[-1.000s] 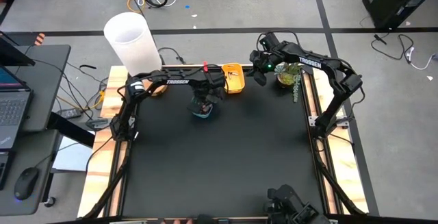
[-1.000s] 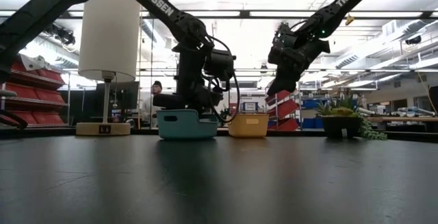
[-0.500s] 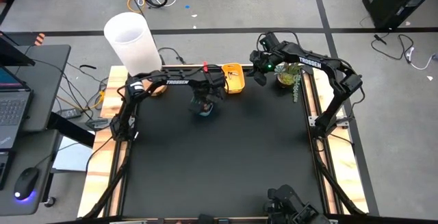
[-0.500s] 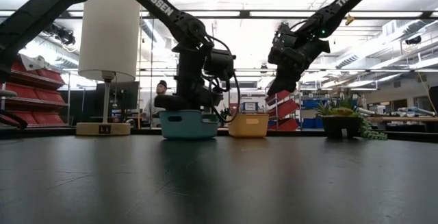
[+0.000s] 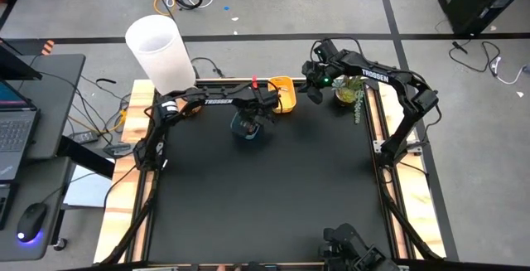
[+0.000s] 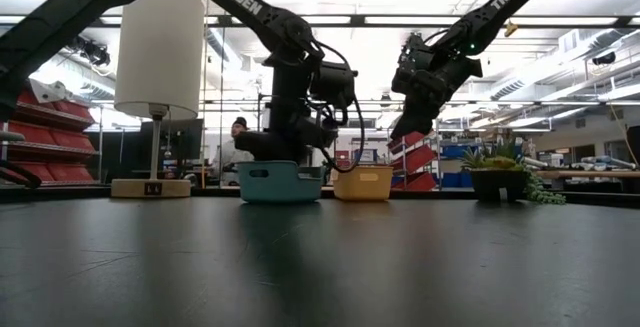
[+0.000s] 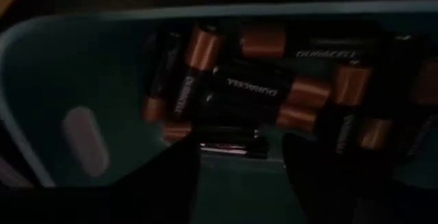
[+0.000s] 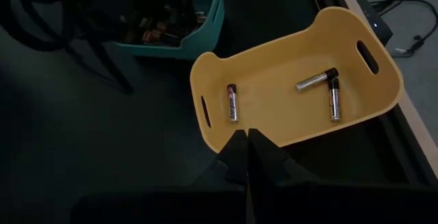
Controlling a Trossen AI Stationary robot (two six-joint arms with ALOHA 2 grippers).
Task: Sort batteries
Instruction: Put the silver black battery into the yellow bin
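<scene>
The slim dark cell lies lengthwise from finger to finger, barely within their gap, so the robot's left gripper should open wider and grasp both its ends [image 7: 263,153] before lifting.
A teal bin [image 5: 247,132] sits near the table's far edge and holds several black batteries [image 7: 253,90] with copper ends. My left gripper [image 7: 239,176] points down into it, its fingers apart just above the heap, with a slim dark cell [image 7: 233,148] lying between the tips. Right of the teal bin stands a yellow bin [image 8: 294,114] holding three slim batteries [image 8: 233,103]. My right gripper [image 8: 248,148] hovers shut above the yellow bin's near-right side, holding nothing. My left gripper stands with a finger [image 7: 171,183] on either side of the slim dark cell in the teal bin, coming from above. Whether the fingers touch that cell, I cannot tell.
A white lamp [image 5: 157,51] stands at the far left corner and a potted plant [image 5: 349,90] at the far right. A person [image 6: 237,142] is in the room behind the table. The black mat [image 5: 265,196] stretches toward the near edge.
My left gripper has risen a little over the teal bin and shifted slightly toward the yellow bin.
</scene>
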